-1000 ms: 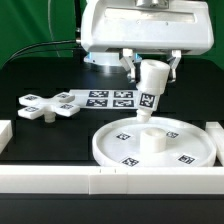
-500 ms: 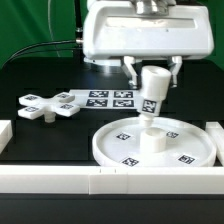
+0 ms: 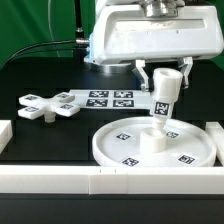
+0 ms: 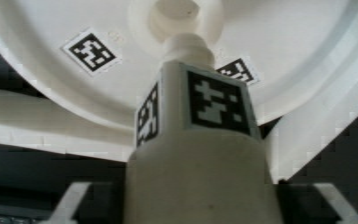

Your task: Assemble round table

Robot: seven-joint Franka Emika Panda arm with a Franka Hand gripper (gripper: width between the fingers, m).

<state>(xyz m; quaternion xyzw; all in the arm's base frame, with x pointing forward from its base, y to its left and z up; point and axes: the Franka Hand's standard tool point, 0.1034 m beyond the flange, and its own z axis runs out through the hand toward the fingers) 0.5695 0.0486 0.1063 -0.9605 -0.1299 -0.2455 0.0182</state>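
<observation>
The cylinder post, which hangs tilted just above the hub now, will be released by my gripper, standing upright on the raised part at the middle of the round disc point(image 3: 153, 132) point(image 4: 176, 10).
The large round rimmed disc point(image 3: 150, 146) lies on the black table at the exterior view's right, with a raised hub point(image 3: 153, 139) at its middle. My gripper point(image 3: 165, 82) is shut on the short thick cylinder post point(image 3: 163, 100), which carries a black-and-white tag and hangs tilted, its narrow lower end just above the hub and a little to its right. In the wrist view the post point(image 4: 197, 130) fills the middle, pointing at the disc's hub point(image 4: 172, 12), with the disc point(image 4: 78, 85) behind it. The four-armed cross piece point(image 3: 47, 104) lies flat at the exterior view's left.
The marker board point(image 3: 110, 98) lies flat behind the disc. Long white border blocks point(image 3: 100, 180) run along the front, with short blocks at the left point(image 3: 4, 133) and right point(image 3: 216, 133) edges.
The arm has moved toward the exterior view's right with the post in the gripper. The post's lower end has shifted from left of the hub to just above it.
</observation>
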